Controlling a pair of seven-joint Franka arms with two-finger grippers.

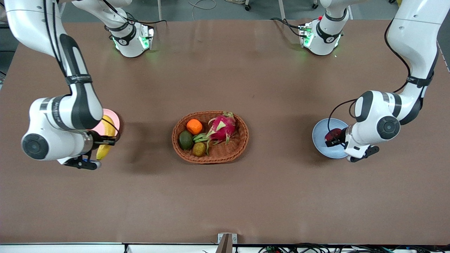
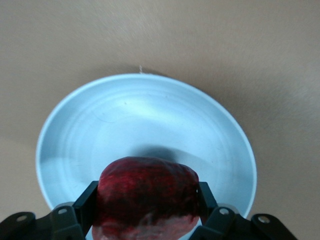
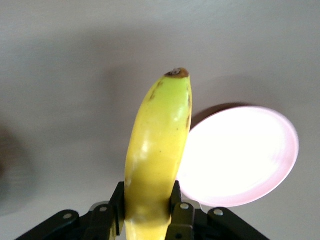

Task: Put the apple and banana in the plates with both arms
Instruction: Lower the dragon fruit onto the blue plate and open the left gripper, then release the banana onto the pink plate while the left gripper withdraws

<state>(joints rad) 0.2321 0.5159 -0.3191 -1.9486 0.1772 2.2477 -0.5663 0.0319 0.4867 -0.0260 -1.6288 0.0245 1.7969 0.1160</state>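
Next, my right gripper releases the yellow banana on the pale pink plate's half nearer the wicker basket (image 1: pixel 105 126) (image 3: pixel 220 163). The banana is now held over that plate's edge.
My left gripper (image 1: pixel 334 137) is shut on the dark red apple (image 1: pixel 332 134) and holds it over the light blue plate (image 1: pixel 325 146) at the left arm's end of the table. In the left wrist view the apple (image 2: pixel 147 192) sits between the black fingers (image 2: pixel 86 205) above the blue plate (image 2: pixel 145 125). My right gripper (image 1: pixel 105 140) is shut on the yellow banana (image 1: pixel 106 137) and holds it over the edge of the pale pink plate (image 1: pixel 114 119) at the right arm's end. In the right wrist view the banana (image 3: pixel 157 145) stands beside the pink plate (image 3: pixel 240 155).
An oval brown wicker basket (image 1: pixel 210 158) stands at the table's middle. It holds an orange (image 1: pixel 194 126), a pink dragon fruit (image 1: pixel 222 128), a green avocado (image 1: pixel 186 140) and a small brownish fruit (image 1: pixel 199 149). Bare brown table lies around it.
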